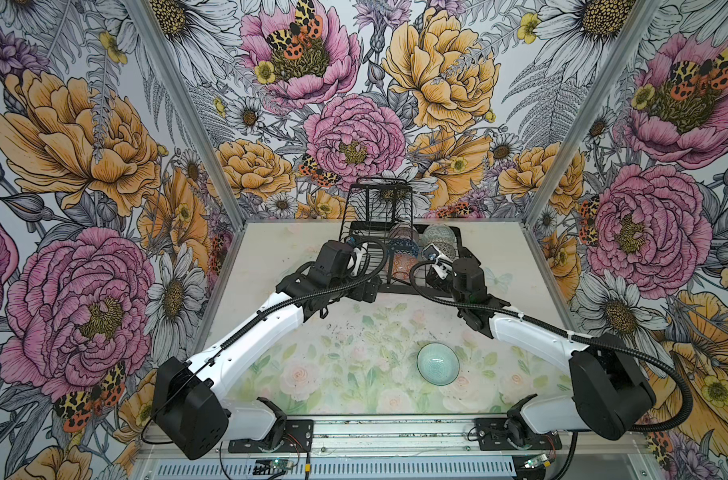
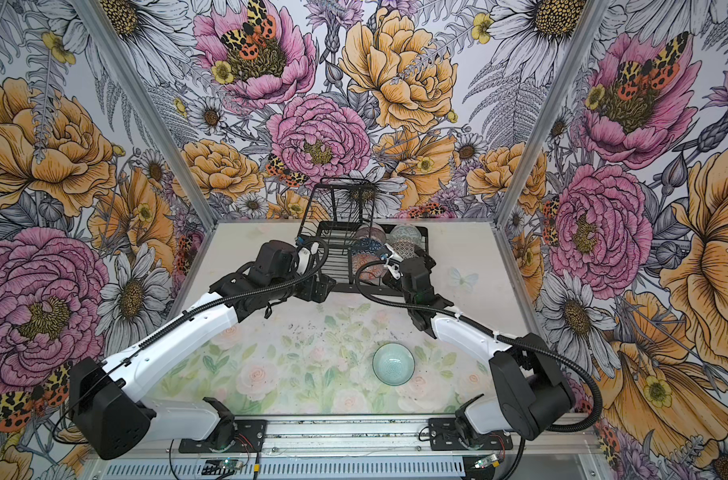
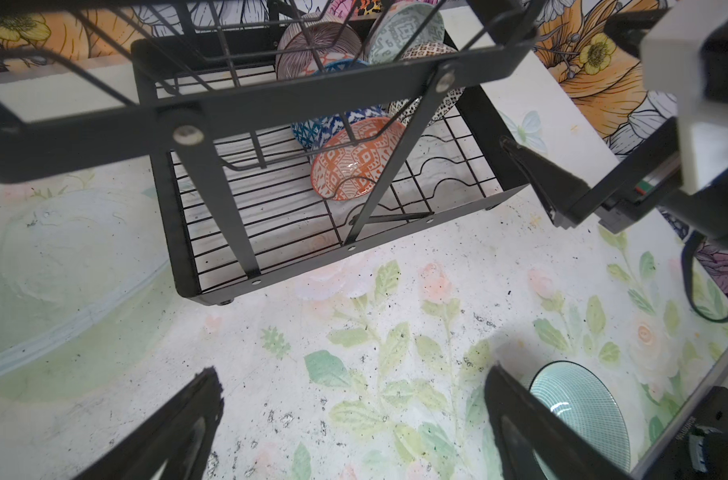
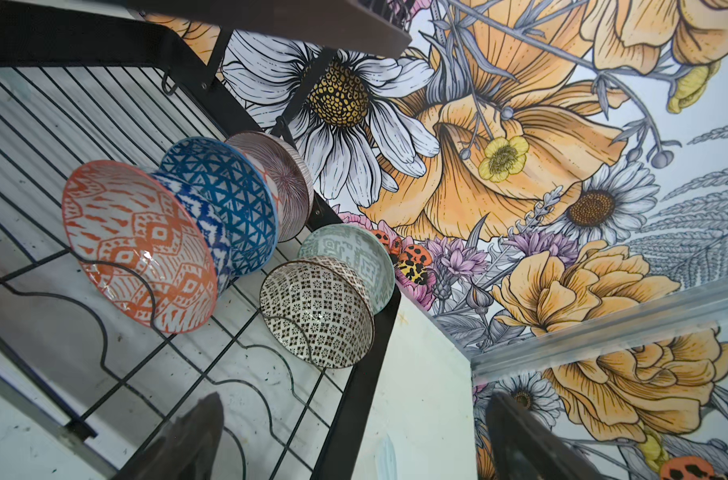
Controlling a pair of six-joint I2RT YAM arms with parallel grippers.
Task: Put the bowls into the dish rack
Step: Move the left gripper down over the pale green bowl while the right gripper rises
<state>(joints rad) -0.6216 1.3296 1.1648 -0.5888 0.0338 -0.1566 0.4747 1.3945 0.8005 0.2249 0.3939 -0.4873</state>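
The pale teal bowl is next for my left gripper, which should go there and close on the bowl's rim [image 1: 422,350] [image 3: 539,376], on the side toward my left arm.
The black wire dish rack [image 1: 416,289] [image 3: 173,232] stands at the back of the table. Five bowls lean in its slots: orange-diamond [image 4: 137,245], blue-triangled [image 4: 229,199], pink-lined [image 4: 283,183], grey-green [image 4: 354,249] and black-and-white dotted [image 4: 316,311]. A pale teal bowl [image 1: 438,365] [image 2: 393,363] [image 3: 578,411] sits upright on the table near the front. My left gripper [image 1: 356,249] [image 3: 354,374] hovers open and empty at the rack's left side. My right gripper [image 1: 430,254] [image 4: 354,399] is open and empty over the rack's front right corner, just short of the dotted bowl.
The rack's raised basket tier [image 1: 378,203] stands over its back left part, just behind the left gripper. Flowered walls close in the table on three sides. The floral table mat [image 1: 354,332] lies between the rack and the teal bowl.
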